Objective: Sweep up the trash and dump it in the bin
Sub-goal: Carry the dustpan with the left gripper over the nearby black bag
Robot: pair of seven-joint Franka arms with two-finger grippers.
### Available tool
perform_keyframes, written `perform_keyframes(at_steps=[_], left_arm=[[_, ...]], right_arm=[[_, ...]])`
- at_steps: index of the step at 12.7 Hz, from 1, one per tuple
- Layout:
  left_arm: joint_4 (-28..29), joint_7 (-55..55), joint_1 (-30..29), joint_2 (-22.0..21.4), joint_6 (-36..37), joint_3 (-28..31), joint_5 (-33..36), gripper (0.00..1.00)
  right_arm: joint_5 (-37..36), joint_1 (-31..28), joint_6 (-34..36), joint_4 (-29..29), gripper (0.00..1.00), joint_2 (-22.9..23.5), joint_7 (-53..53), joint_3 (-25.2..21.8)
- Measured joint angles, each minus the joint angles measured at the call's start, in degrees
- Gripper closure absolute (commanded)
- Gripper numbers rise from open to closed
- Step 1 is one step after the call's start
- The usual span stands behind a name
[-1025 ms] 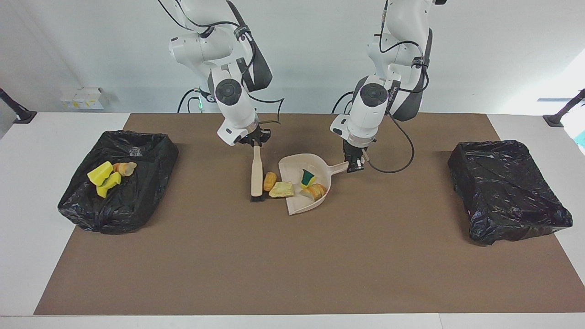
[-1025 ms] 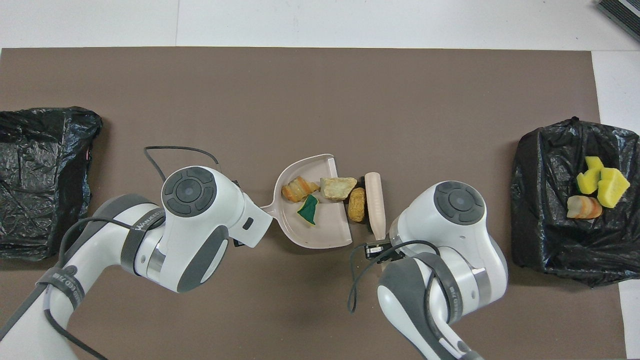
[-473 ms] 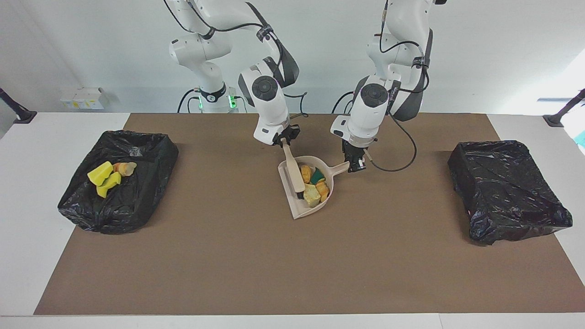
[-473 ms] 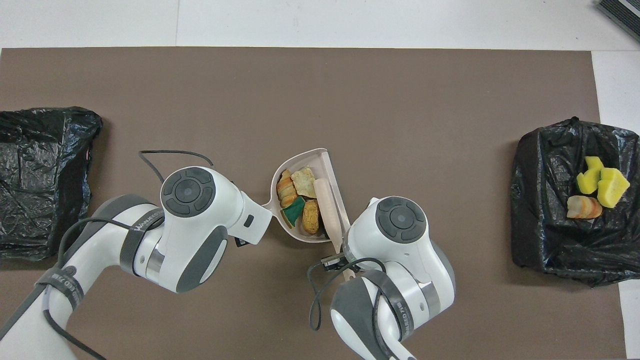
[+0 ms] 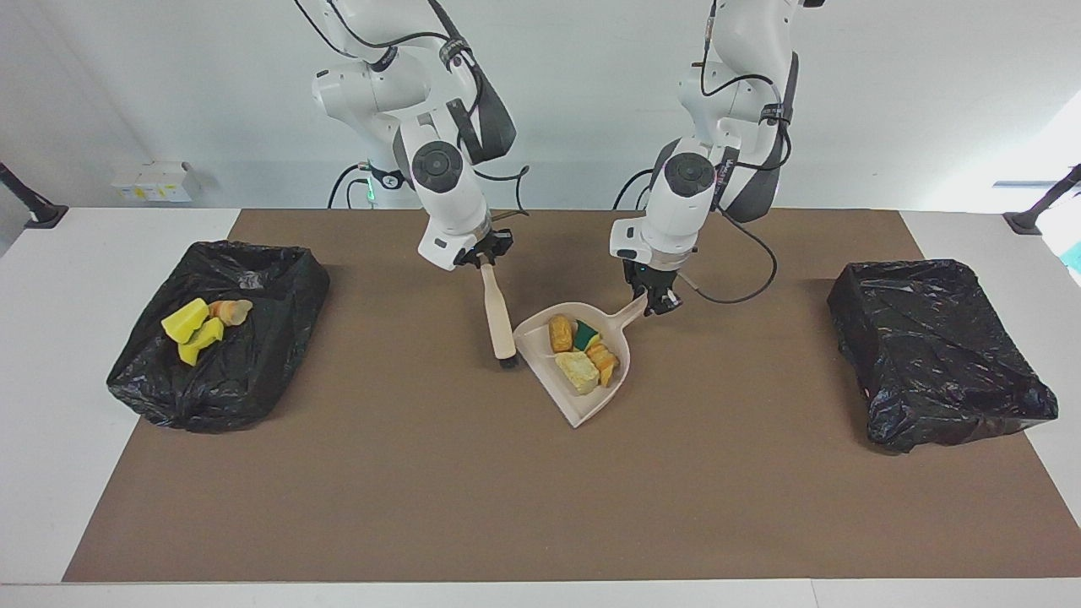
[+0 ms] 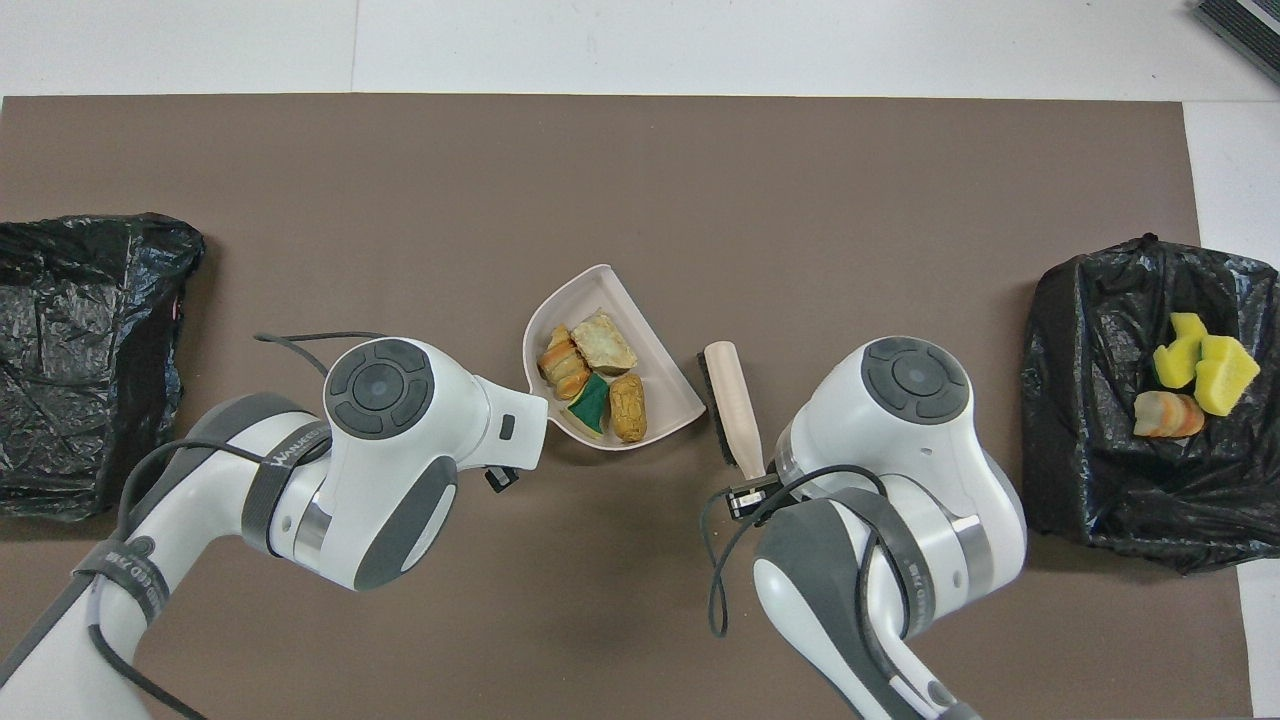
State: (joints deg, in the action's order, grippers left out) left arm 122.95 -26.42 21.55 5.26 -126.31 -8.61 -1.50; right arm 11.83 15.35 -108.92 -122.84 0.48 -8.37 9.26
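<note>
Next, my right gripper lets go of the beige brush on the bare brown mat point(image 6: 608, 576) between my arms, nearer me than the dustpan.
Four pieces of trash point(image 5: 583, 353) point(image 6: 590, 375), tan-orange lumps, a yellow chunk and a green-backed sponge, lie in the beige dustpan point(image 5: 583, 405) point(image 6: 655, 365) at mid-table. My left gripper point(image 5: 654, 297) is shut on the dustpan's handle. My right gripper point(image 5: 483, 257) is shut on the handle of the beige brush point(image 5: 500, 325) point(image 6: 733, 405). The brush hangs bristles down beside the pan's open edge, toward the right arm's end. Three more trash pieces point(image 5: 203, 325) point(image 6: 1195, 375) lie in the black-lined bin point(image 5: 236, 388) point(image 6: 1110, 470) at the right arm's end.
A second black-lined bin point(image 5: 937, 355) point(image 6: 80, 350) stands at the left arm's end of the table with no trash showing in it. A brown mat point(image 5: 540, 507) covers the table. Loose cables hang from both wrists.
The brush pushed the two loose scraps into the dustpan, then drew back out to beside it. The dustpan has turned and shifted a little farther from the robots, with all four pieces inside.
</note>
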Motion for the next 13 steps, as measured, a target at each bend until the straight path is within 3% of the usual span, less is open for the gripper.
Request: perform_keyframes(at_steps=[6, 9, 13], left_arm=[[-1.2, 19.4, -0.4, -1.1, -0.2, 0.8, -0.1, 1.0], [-2.9, 20.4, -4.4, -3.9, -0.3, 1.3, -0.1, 1.0], [-3.5, 20.3, -11.5, -8.5, 0.6, 1.7, -0.1, 1.0]], right_arm=[[-2.7, 2.5, 1.5, -0.3, 1.0, -3.6, -5.4, 0.7], [-2.7, 7.6, 0.5, -0.8, 1.0, -4.1, -13.1, 0.9], [-2.6, 16.5, -6.4, -4.0, 1.0, -3.9, -23.4, 1.3]])
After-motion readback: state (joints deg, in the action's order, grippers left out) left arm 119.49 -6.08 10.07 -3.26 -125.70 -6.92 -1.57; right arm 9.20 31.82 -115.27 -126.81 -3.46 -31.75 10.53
